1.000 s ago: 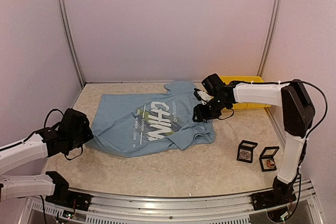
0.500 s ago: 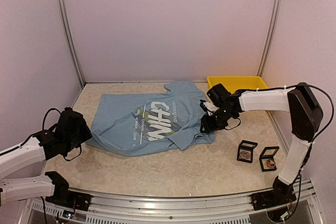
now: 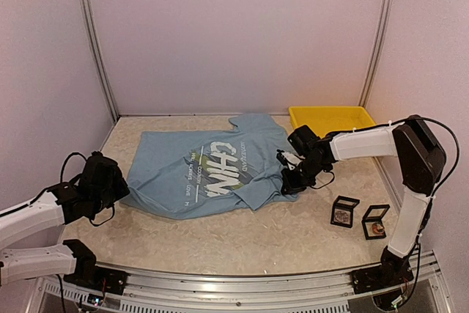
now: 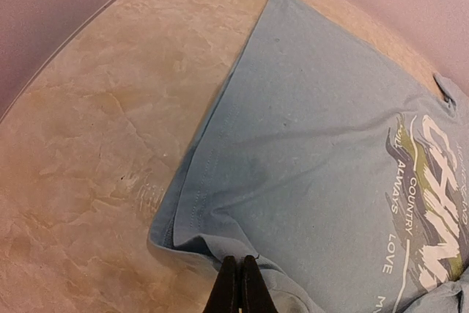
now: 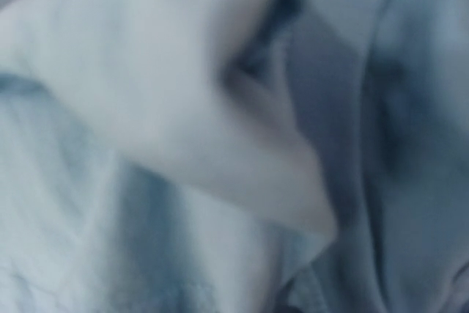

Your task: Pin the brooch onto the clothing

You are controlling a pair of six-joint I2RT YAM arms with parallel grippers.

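The sleeve is folded over the white lettering and my right gripper is at the sleeve's outer edge. I will grab the sleeve's fold farther in and pull (image 3: pixel 269 176) it open.
The clothing (image 3: pixel 165 159), a light blue T-shirt with white "CHINA" lettering, lies spread on the table. My left gripper (image 3: pixel 122 190) is at its left corner. In the left wrist view the left gripper (image 4: pixel 240 275) is shut, with a raised fold of the clothing (image 4: pixel 315 122) pinched at its tips. My right gripper (image 3: pixel 288 180) is pressed into the shirt's right lower edge. The right wrist view is filled with blurred blue clothing (image 5: pixel 183 218), so those fingers are hidden. Two small open black boxes (image 3: pixel 344 211) (image 3: pixel 375 221) each hold a small round brooch.
A yellow tray (image 3: pixel 330 116) stands at the back right, just behind the right arm. The boxes sit on the marbled tabletop (image 3: pixel 242 236) near the right front. Pale walls with metal posts close in the back and sides.
The right gripper moved down along the shirt's right edge toward the near corner and closed there. The left gripper stayed shut at the left corner, barely shifting.
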